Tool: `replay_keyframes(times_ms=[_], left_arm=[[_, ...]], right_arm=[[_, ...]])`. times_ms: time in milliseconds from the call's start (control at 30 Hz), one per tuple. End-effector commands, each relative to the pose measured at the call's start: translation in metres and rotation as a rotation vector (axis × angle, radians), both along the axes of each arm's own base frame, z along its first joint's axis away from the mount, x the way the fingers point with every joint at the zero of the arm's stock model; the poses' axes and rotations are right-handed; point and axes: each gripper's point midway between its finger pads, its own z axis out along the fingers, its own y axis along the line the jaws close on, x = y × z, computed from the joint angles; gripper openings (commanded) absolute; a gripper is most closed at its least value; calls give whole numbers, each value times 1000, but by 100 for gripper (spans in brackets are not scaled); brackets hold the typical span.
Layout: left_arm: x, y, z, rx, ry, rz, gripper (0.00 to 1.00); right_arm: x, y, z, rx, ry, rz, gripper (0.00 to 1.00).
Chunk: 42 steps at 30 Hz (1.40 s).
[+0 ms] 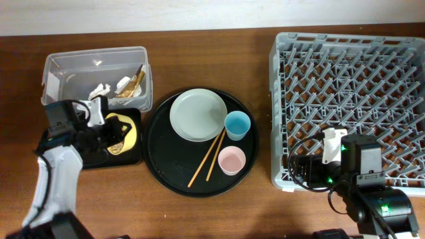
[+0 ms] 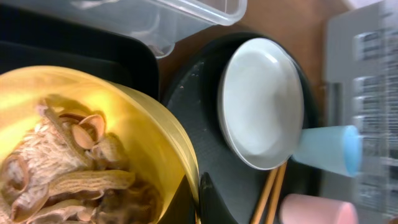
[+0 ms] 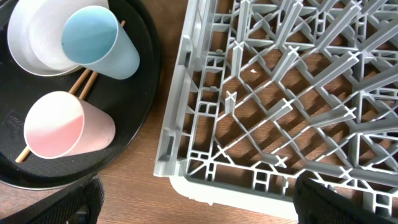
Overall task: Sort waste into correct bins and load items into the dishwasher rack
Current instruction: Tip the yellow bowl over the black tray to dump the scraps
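Note:
The robot's left gripper needs to release the small yellow bowl on the round tray (image 1: 174, 157) (image 2: 226, 190) beside the chopsticks, just in front of the plate.
My left gripper (image 1: 106, 136) is shut on the rim of the small yellow bowl (image 1: 125, 131), one finger inside and one outside (image 2: 198, 199). The bowl (image 2: 155, 124) holds beige-brown food scraps (image 2: 62, 168) and hangs tilted over the shallow black tray (image 1: 136, 158). The clear tub (image 1: 66, 66) behind it holds crumpled white paper (image 1: 101, 89) and a gold foil wrapper (image 1: 133, 86). The plate (image 1: 197, 114), blue cup (image 1: 237, 124), pink cup (image 1: 232, 160) and chopsticks (image 1: 207, 158) lie on the round tray. My right gripper (image 3: 199, 205) is open and empty at the front left corner of the dishwasher rack (image 1: 352, 99).
The large round black tray (image 1: 159, 153) sits between the bins and the rack. The rack's corner (image 3: 180, 162) is below my right fingers, with the pink cup (image 3: 62, 124) and blue cup (image 3: 93, 40) to its left. Bare wooden table runs along the front edge.

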Motion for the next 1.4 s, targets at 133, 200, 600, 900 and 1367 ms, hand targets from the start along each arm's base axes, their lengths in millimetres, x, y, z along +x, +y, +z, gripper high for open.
replay_keyframes(times_ms=[133, 200, 600, 900, 1367], left_arm=[[10, -4, 38, -526, -194, -110, 0], [9, 4, 52, -579, -253, -115, 0], [4, 37, 64, -615, -328, -51, 0], [5, 38, 69, -592, -383, -84, 0], [6, 41, 83, -646, -418, -108, 0]], right_arm=[[2, 2, 9, 10, -22, 2, 98], [2, 2, 9, 10, -22, 2, 98], [2, 2, 9, 10, -22, 2, 98], [2, 2, 9, 10, -22, 2, 98], [-2, 2, 6, 8, -5, 2, 98]])
